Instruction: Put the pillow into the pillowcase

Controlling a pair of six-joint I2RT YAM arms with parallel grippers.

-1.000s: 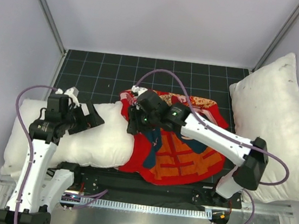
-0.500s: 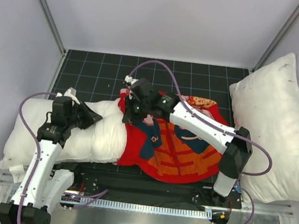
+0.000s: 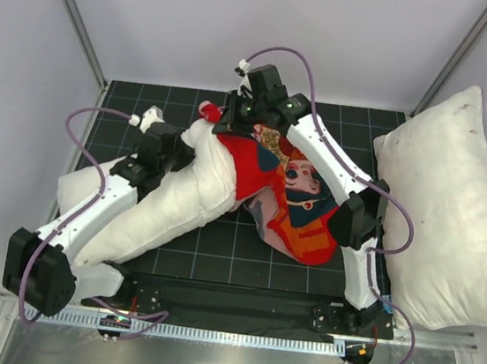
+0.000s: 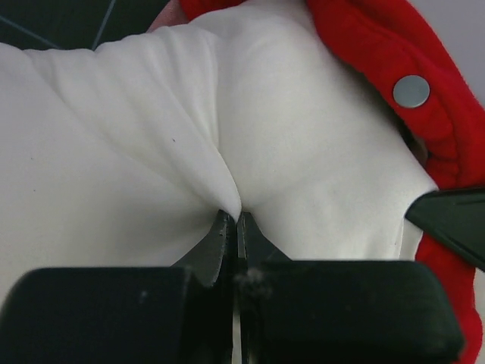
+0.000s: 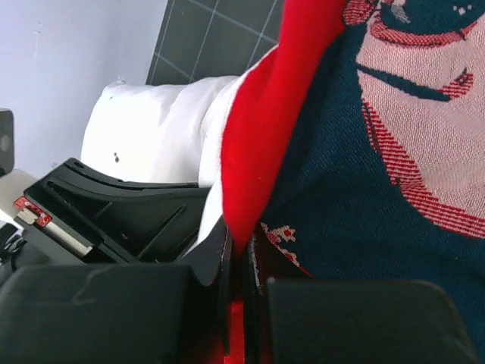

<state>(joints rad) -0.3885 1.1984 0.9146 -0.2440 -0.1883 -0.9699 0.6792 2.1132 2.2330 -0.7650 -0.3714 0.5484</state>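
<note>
The near part of the pillowcase's red edge lags on the pillow, so the robot's right gripper should grasp the red edge closer to its middle [image 3: 239,158] before it pulls further.
The white pillow [image 3: 155,211] slants up from the near left, its far end tucked into the mouth of the red pillowcase [image 3: 290,197]. My left gripper [image 3: 184,145] is shut on a pinched fold of the pillow [image 4: 114,152] just outside the case's red rim [image 4: 364,45]; the jaws [image 4: 233,218] are tight together. My right gripper [image 3: 231,120] is held high at the far side, shut on the pillowcase's red edge [image 5: 261,136], jaws [image 5: 244,236] clamped on the cloth. The case hangs below it with its printed side showing. The pillow [image 5: 144,136] shows behind that edge.
A larger white pillow [image 3: 454,208] with dark specks leans against the right wall. The black gridded mat [image 3: 146,103] covers the table. Grey walls and metal posts [image 3: 69,10] close in the back and sides. The arm bases [image 3: 237,310] line the near edge.
Both grippers have shut, the left on the pillow and the right on the pillowcase. Both arms swung toward the far side, the right one also rising, lifting the pillow's end and the case off the mat.
</note>
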